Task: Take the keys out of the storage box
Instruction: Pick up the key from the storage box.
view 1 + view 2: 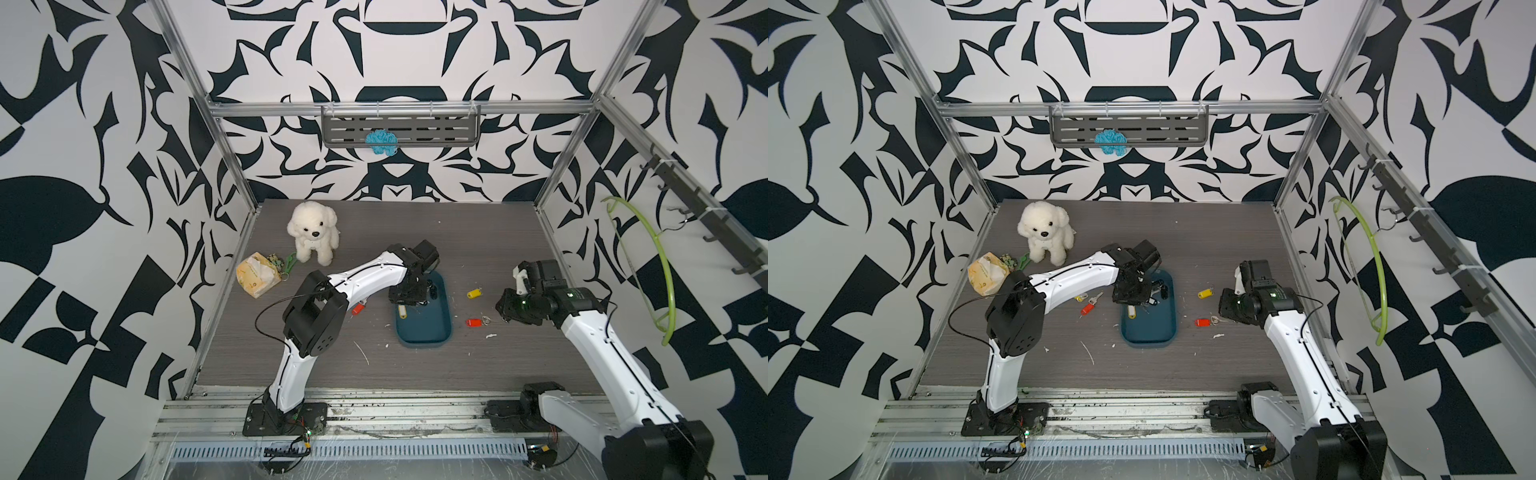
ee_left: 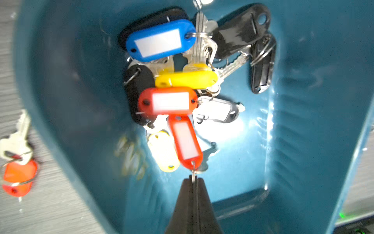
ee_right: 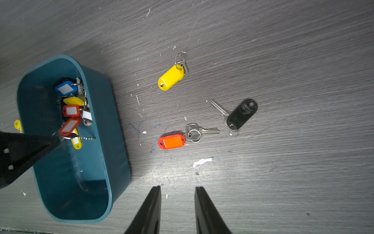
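Note:
My left gripper has a red-tagged key. It will put that key down on the table [image 1: 345,313] beside the loose red-tagged key, away from the box, and let go.
The dark teal storage box [image 1: 424,332] [image 1: 1146,332] lies mid-table. At its far end is a pile of keys [image 2: 172,81] [image 3: 72,101] with blue, yellow, red and white tags and black fobs. My left gripper [image 2: 193,178] [image 1: 409,297] reaches into the box and is shut on the ring of a red-tagged key [image 2: 187,141] [image 3: 69,126]. My right gripper [image 3: 178,187] [image 1: 505,311] is open and holds nothing, well above the table right of the box. Near it lie a yellow-tagged key [image 3: 171,77], a red-tagged key [image 3: 171,141] and a black-fob key [image 3: 241,114].
A red-tagged key [image 1: 1087,308] and a yellow-tagged one [image 1: 1080,297] lie left of the box. A white plush dog [image 1: 312,237] and a yellow packet [image 1: 257,274] sit at the back left. A grey wall shelf [image 1: 401,126] hangs behind. A green hanger [image 1: 660,266] hangs on the right wall.

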